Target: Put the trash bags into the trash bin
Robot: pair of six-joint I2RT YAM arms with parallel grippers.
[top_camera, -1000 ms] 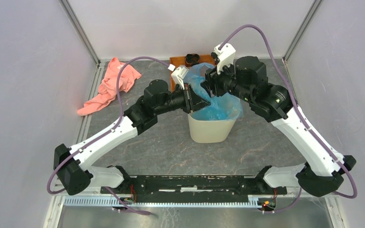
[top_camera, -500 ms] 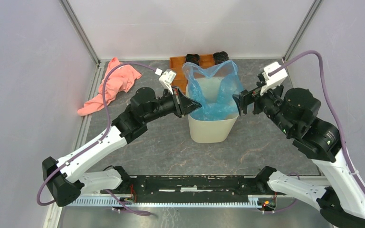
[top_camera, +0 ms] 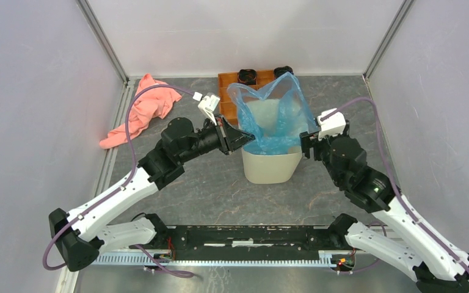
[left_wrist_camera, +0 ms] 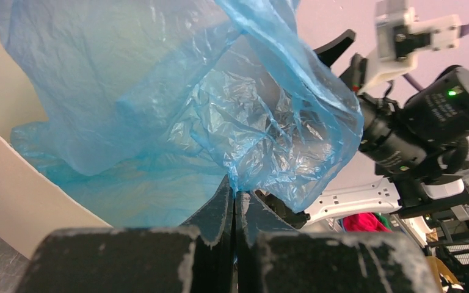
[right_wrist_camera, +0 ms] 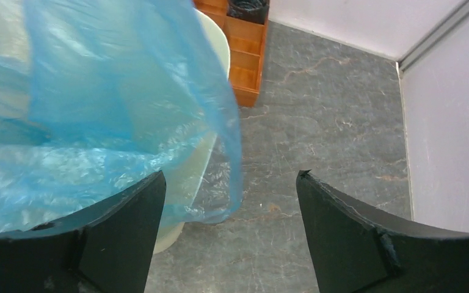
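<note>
Next, my right gripper pinches the free edge point(right_wrist_camera: 232, 198) of the light-blue trash bag, which bunches inside the bin's near rim, before my left gripper regrips and spreads it.
The beige trash bin point(top_camera: 272, 168) stands mid-table. The light-blue trash bag point(top_camera: 273, 116) sits in its mouth and billows up above the rim. My left gripper point(top_camera: 250, 138) is shut on the bag's left edge at the bin's left rim; the left wrist view shows the film point(left_wrist_camera: 232, 122) pinched between the closed fingers, with the bin wall point(left_wrist_camera: 12, 183) at left. My right gripper point(top_camera: 309, 143) is open and empty beside the bin's right rim. In the right wrist view the bag's edge point(right_wrist_camera: 214, 140) hangs over the bin rim point(right_wrist_camera: 210, 55) just inside the left finger.
A salmon-pink cloth point(top_camera: 143, 110) lies at the far left. An orange-brown compartment tray point(top_camera: 229, 91) with dark items stands behind the bin, also in the right wrist view point(right_wrist_camera: 244, 61). Enclosure walls close in on both sides and at the back.
My right gripper let go of the bag, pulled back and dropped to the bin's right side. My left gripper drew back to the left rim, still holding the film. The bag has spread open.
</note>
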